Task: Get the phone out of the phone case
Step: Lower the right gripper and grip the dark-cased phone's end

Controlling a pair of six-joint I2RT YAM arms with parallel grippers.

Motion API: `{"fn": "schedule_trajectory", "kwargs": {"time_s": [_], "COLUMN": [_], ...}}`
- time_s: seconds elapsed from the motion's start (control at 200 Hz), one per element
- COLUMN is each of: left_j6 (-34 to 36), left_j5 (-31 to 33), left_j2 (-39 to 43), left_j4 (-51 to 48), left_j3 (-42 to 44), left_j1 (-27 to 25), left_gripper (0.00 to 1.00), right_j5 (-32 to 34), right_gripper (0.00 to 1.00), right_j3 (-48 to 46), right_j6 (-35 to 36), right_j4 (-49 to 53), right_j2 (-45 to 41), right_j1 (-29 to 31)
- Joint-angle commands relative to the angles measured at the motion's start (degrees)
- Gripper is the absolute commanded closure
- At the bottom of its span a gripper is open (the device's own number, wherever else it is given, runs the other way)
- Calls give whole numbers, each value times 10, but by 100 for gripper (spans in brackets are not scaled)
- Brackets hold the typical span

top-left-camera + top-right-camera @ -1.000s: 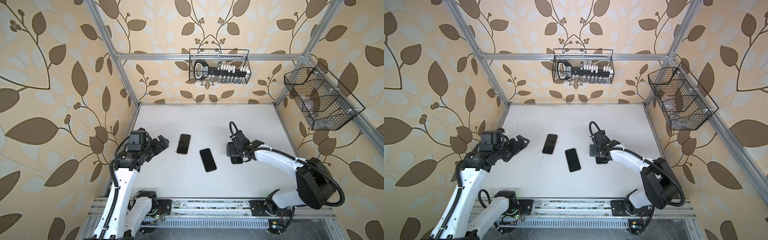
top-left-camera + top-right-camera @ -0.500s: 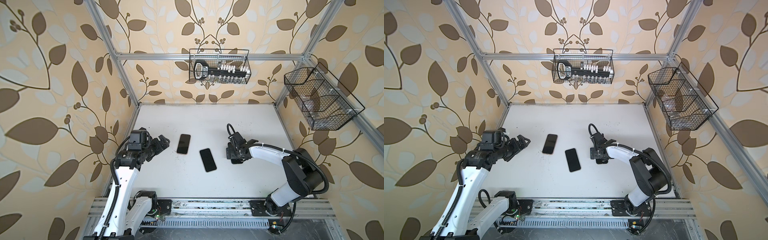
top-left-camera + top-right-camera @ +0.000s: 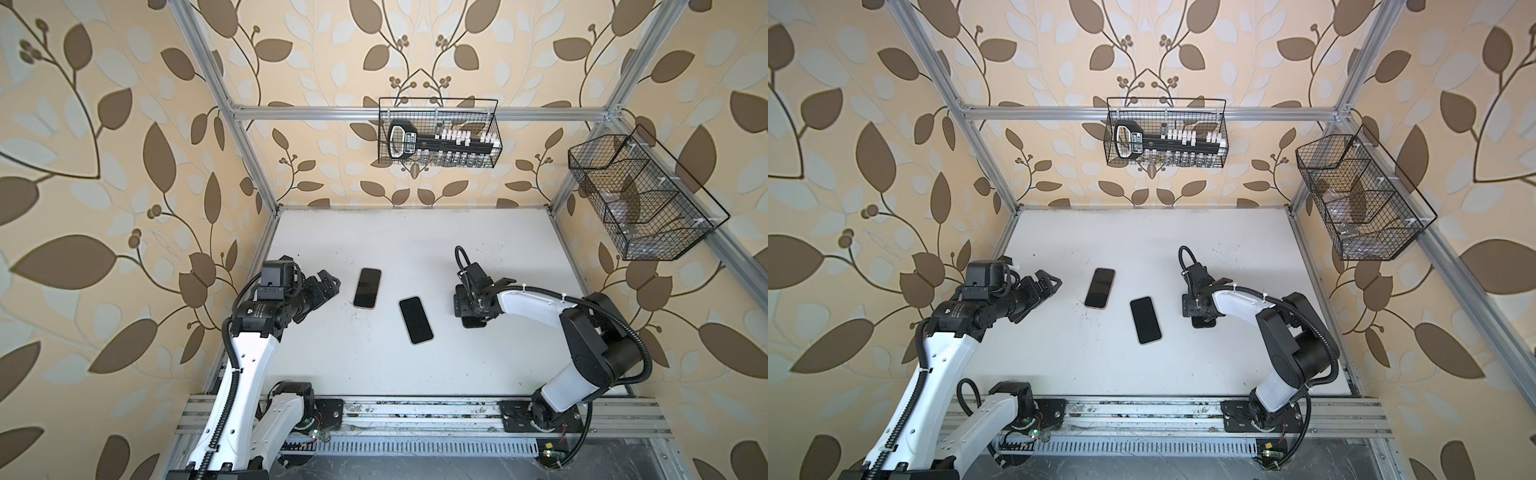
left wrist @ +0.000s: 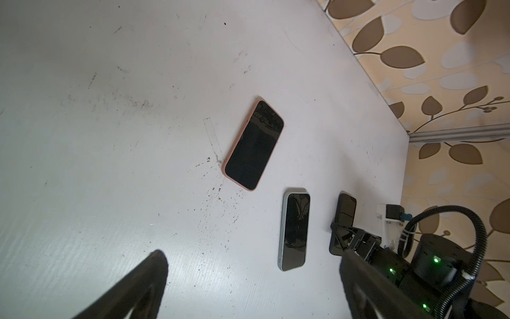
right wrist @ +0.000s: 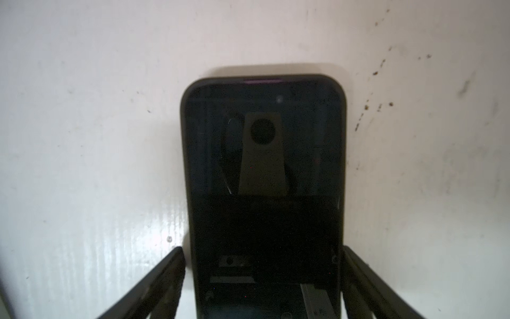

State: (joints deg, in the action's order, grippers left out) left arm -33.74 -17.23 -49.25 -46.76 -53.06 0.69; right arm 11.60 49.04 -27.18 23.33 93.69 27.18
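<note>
I should next use my left gripper to take hold of the black case's far end [image 4: 347, 198], nearest the back wall, once my right gripper lifts it.
A phone in a black case [image 5: 262, 138] lies flat on the white table [image 3: 374, 365], right of centre, in both top views [image 3: 473, 323] [image 3: 1203, 323]. My right gripper [image 5: 262, 251] points down over it. Its fingers [image 5: 165, 273] straddle the case's long sides, with a thin gap on the left side only. In both top views the gripper's body [image 3: 471, 309] [image 3: 1200, 309] hides most of this phone. My left gripper [image 3: 328, 286] [image 4: 252, 259] hangs open and empty above the table's left side. It faces the phones from a distance.
A phone in a pink case [image 3: 367, 287] [image 4: 254, 145] and a phone in a pale grey case [image 3: 416, 319] [image 4: 294, 232] lie mid-table. Wire baskets hang on the back wall [image 3: 438, 137] and right wall [image 3: 640, 199]. Aluminium posts frame the table.
The right arm's elbow has swung inward while its gripper stayed over the black-cased phone, and the jaws have narrowed. The left arm and the phones have not moved.
</note>
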Motion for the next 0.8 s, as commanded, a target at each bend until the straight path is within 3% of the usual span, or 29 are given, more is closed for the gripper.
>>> {"fn": "schedule_trajectory", "kwargs": {"time_s": [0.0, 0.795], "left_j6": [-7, -19], "left_j5": [-13, -28], "left_j2": [2, 4], "left_j4": [11, 12], "left_j3": [2, 12], "left_j1": [-4, -4], "left_gripper": [1, 1], "right_j5": [-13, -57], "right_gripper": [16, 38], "right_j3": [-3, -8], "right_j6": [15, 40], "right_j4": [38, 27], "right_j2": [23, 0], "right_j1": [-4, -3]}}
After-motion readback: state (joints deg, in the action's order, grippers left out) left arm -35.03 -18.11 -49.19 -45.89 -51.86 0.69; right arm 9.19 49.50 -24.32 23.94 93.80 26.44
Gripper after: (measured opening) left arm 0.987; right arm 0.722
